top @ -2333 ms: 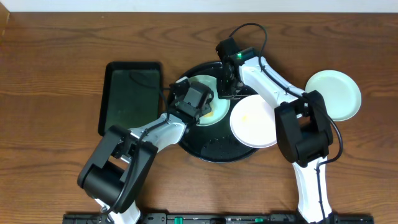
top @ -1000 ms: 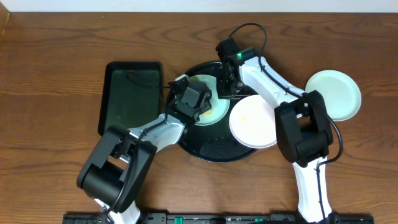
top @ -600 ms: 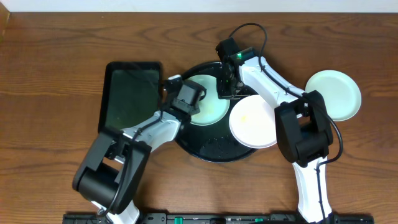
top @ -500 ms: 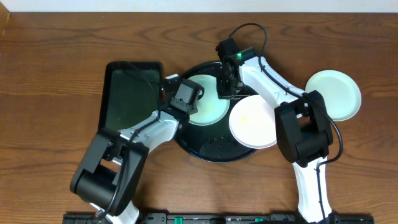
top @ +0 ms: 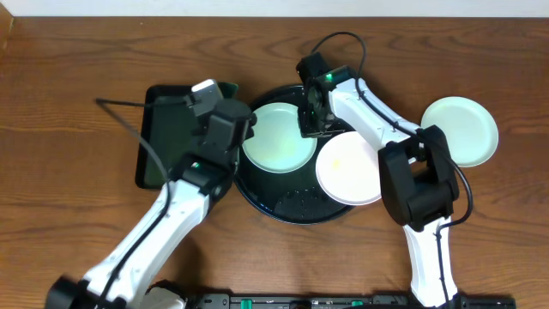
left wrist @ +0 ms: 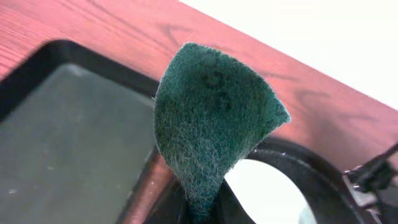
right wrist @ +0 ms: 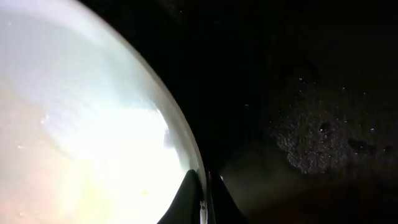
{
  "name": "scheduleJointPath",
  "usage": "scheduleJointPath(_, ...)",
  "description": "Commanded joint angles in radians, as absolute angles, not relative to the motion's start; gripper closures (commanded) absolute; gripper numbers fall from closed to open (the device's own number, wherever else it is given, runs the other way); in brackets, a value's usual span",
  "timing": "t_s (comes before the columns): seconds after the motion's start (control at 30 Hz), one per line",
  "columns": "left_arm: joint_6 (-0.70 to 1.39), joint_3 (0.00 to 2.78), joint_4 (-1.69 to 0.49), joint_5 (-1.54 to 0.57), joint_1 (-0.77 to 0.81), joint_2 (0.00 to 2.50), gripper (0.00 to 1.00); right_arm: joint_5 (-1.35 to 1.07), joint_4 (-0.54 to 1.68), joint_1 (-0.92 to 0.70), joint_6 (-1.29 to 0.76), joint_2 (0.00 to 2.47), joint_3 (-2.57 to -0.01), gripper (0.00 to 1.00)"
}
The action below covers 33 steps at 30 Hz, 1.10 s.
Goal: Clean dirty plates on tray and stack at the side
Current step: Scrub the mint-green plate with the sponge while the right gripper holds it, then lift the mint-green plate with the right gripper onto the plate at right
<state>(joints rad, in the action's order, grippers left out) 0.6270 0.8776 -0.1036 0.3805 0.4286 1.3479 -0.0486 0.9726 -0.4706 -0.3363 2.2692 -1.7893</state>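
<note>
The other mint plate (top: pixel 460 130) is sitting on the tabletop. I should set the pale mint plate down on top of it and let go of it with my right gripper.
A mint plate (top: pixel 276 136) lies in the round black tray (top: pixel 296 204). My right gripper (top: pixel 310 120) is shut on that plate's right rim; in the right wrist view the rim (right wrist: pixel 186 155) runs between the closed fingers (right wrist: pixel 202 193). A white plate (top: pixel 349 167) with a faint yellow spot rests on the tray's right rim. Another mint plate (top: pixel 459 129) sits on the tabletop at the right. My left gripper (top: pixel 219 96) hovers over the gap between the two trays, shut on a dark green sponge (left wrist: pixel 211 124) that stands up from the jaws (left wrist: pixel 199 214).
A rectangular black tray (top: pixel 176 137) lies left of the round one, its inside (left wrist: pixel 62 143) bare. Water droplets (right wrist: pixel 323 130) speckle the round tray's floor. A black cable (top: pixel 129 129) loops over the rectangular tray's left side.
My left gripper has lifted off the mint plate and swung up and left toward the rectangular tray, sponge still in it. The plate's yellowish smear no longer shows. The right arm stayed put.
</note>
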Motion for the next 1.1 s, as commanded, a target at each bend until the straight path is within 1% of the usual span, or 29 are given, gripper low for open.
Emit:
scheduleJointPath(0.0, 0.614, 0.873, -0.149, 0.412, 0.393, 1.267, 0.92, 0.044, 0.973, -0.496, -0.250, 2.186, -1.794, 0.99)
scheduleJointPath(0.1, 0.614, 0.873, -0.251, 0.412, 0.339, 1.211, 0.92, 0.150, 0.972, -0.520, -0.207, 2.101, -1.794, 0.99)
scheduleJointPath(0.33, 0.613, 0.873, -0.462, 0.412, 0.162, 1.191, 0.92, 0.545, 0.930, -0.607, -0.001, 1.907, -1.794, 0.99)
scheduleJointPath(0.5, 0.614, 0.873, -0.509, 0.397, 0.051, 1.191, 0.92, 0.765, 0.868, -0.667, 0.155, 1.844, -1.794, 0.99)
scheduleJointPath(0.63, 0.613, 0.873, -0.509, 0.296, -0.022, 1.191, 0.92, 0.942, 0.817, -0.726, 0.323, 1.836, -1.794, 0.99)
scheduleJointPath(0.8, 0.614, 0.873, -0.508, 0.243, -0.064, 1.201, 0.92, 1.004, 0.773, -0.779, 0.437, 1.837, -1.793, 0.99)
scheduleJointPath(1.07, 0.614, 0.873, -0.515, 0.224, -0.066, 1.222, 0.92, 1.103, 0.681, -0.838, 0.626, 1.837, -1.793, 0.99)
